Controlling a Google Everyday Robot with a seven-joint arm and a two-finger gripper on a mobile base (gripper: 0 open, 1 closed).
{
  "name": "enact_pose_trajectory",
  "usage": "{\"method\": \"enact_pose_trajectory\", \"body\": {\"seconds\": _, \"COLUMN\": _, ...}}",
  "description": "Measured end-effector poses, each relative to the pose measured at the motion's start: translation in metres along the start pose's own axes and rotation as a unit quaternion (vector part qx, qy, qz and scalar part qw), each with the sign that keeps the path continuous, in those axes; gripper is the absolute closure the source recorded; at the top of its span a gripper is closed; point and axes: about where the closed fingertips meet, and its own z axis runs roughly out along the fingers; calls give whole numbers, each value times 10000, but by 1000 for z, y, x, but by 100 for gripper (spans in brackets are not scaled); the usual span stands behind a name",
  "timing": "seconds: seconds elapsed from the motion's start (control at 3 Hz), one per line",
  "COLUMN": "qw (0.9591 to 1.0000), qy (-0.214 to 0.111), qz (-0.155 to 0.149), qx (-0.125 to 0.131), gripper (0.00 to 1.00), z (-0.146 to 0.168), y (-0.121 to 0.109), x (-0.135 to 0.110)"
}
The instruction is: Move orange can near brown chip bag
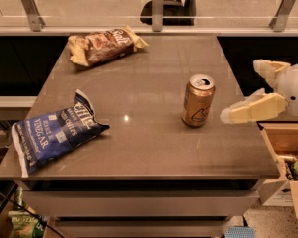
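The robot's gripper needs to next move to the upper half of the orange can [197, 95] and close there, just under the top of the can.
The orange can [197, 100] stands upright right of centre on the grey table [154, 83]. The brown chip bag [105, 45] lies at the table's far left corner, well apart from the can. My gripper [241, 90] comes in from the right edge of the view, level with the can and a short way to its right. Its two cream fingers are spread apart, one nearer finger [251, 109] pointing at the can and one farther finger [268, 68] behind. It holds nothing and does not touch the can.
A blue vinegar chip bag [53, 134] lies at the table's front left. A glass railing with metal posts [158, 6] runs behind the table. A cardboard box [288, 157] with items stands on the floor at the right.
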Motion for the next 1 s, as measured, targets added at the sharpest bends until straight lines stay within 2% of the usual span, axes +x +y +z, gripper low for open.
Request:
{"method": "enact_pose_trajectory", "body": {"seconds": 0.67, "qw": 9976, "qy": -359, "qz": 47, "qx": -589, "gripper": 0, "z": 53, "y": 15, "x": 7}}
{"method": "enact_pose_trajectory", "body": {"seconds": 1.0, "qw": 9955, "qy": -440, "qz": -29, "qx": -844, "gripper": 0, "z": 76, "y": 19, "x": 3}}
